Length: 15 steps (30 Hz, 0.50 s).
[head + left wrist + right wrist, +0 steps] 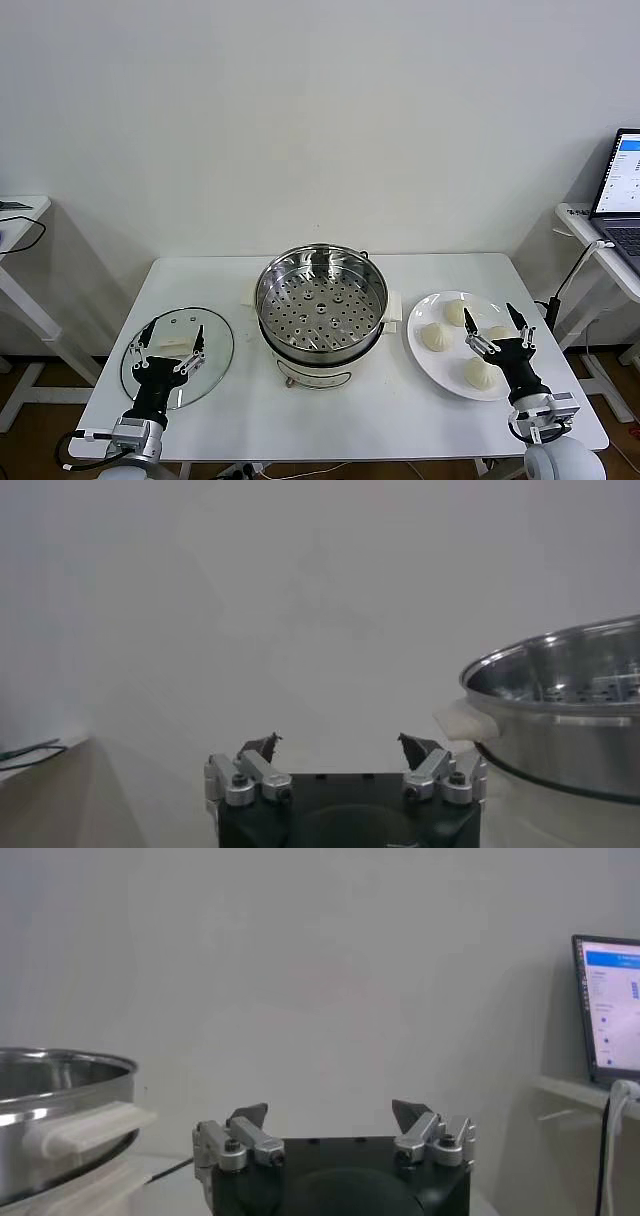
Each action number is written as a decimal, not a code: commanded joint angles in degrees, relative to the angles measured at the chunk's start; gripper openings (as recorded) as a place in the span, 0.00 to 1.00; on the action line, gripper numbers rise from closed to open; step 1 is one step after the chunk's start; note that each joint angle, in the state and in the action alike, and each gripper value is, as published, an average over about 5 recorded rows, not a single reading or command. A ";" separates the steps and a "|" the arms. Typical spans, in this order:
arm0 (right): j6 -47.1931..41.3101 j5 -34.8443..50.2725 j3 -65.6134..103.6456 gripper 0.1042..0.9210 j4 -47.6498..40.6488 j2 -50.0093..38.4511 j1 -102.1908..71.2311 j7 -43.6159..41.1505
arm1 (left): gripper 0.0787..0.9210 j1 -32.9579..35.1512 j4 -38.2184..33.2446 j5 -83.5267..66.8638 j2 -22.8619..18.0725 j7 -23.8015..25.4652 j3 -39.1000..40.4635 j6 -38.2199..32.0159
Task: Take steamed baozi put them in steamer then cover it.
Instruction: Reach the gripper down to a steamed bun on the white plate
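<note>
The right gripper will next reach the farthest steamed baozi (456, 312), near the white plate's far rim, and close around its body.
The steamer (321, 312) stands uncovered at the table's middle, its perforated tray empty; it also shows in the left wrist view (560, 715) and the right wrist view (60, 1118). Several steamed baozi (436, 337) lie on a white plate (428, 368) to the steamer's right. My right gripper (497, 327) is open and empty, just above the plate's near right part; in its wrist view (331, 1114) the jaws stand wide apart. My left gripper (170, 338) is open and empty above the glass lid (212, 365); its jaws (340, 744) stand wide apart.
The glass lid with a white handle (174, 345) lies flat at the table's left. A side table with a laptop (621, 190) stands at the far right, and another side table (20, 215) at the far left.
</note>
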 commanded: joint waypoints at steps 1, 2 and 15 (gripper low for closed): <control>-1.81 -1.76 -0.09 0.88 -0.89 -2.11 2.13 -0.46 | 0.88 -0.10 0.27 0.21 0.38 0.00 0.27 -0.04; -2.15 -2.64 -0.21 0.88 -1.14 -2.87 2.76 -0.41 | 0.88 -0.10 0.27 0.22 0.43 0.00 0.29 -0.05; -12.87 -24.75 -16.20 0.88 -11.83 -34.67 24.23 -13.48 | 0.88 -0.06 -0.90 0.11 1.75 -0.13 0.15 -0.31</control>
